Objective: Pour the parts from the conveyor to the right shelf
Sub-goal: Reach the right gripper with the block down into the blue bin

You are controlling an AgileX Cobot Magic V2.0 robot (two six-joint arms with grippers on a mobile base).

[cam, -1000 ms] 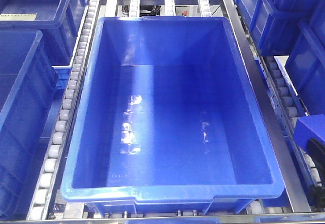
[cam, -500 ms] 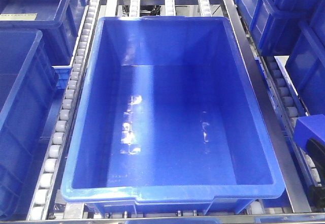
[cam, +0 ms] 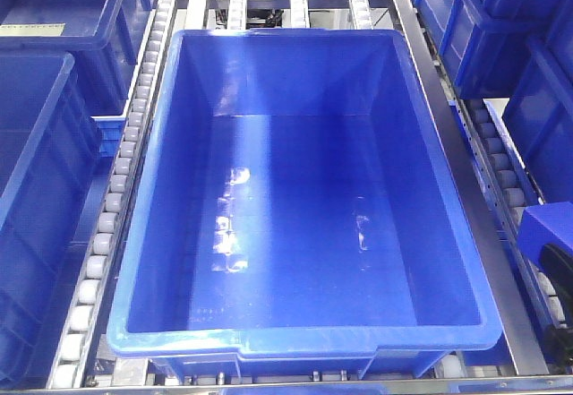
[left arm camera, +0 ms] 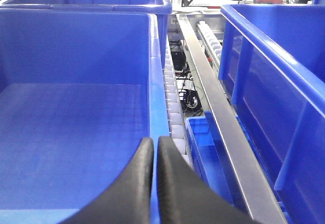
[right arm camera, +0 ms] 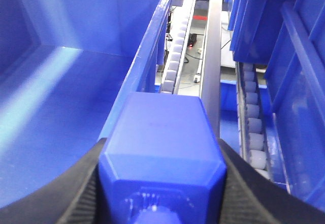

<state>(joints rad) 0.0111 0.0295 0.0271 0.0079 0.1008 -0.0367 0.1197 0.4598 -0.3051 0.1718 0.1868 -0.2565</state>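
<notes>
The robot's right gripper needs to set the blue block down between the glare patches on the empty blue bin's bottom (cam: 317,230).
The part, a blue block (right arm camera: 161,142), is clamped between the black fingers (right arm camera: 81,193) of my right gripper (right arm camera: 161,155), which is shut on it. It hangs over the shelf's metal rail (right arm camera: 212,56), just right of a large empty blue bin (right arm camera: 61,97). In the front view the block (cam: 544,227) shows at the right edge, beside that bin (cam: 295,198) on the right shelf (cam: 439,117). My left gripper (left arm camera: 155,141) is shut with nothing in it, over the right rim of another blue bin (left arm camera: 76,107). The conveyor is out of view.
Rails of white rollers (cam: 116,198) run along both sides of the middle bin. More blue bins stand at the left (cam: 36,198), back left (cam: 63,19) and right (cam: 501,28). A smaller blue bin (left arm camera: 203,148) sits lower, under the rail.
</notes>
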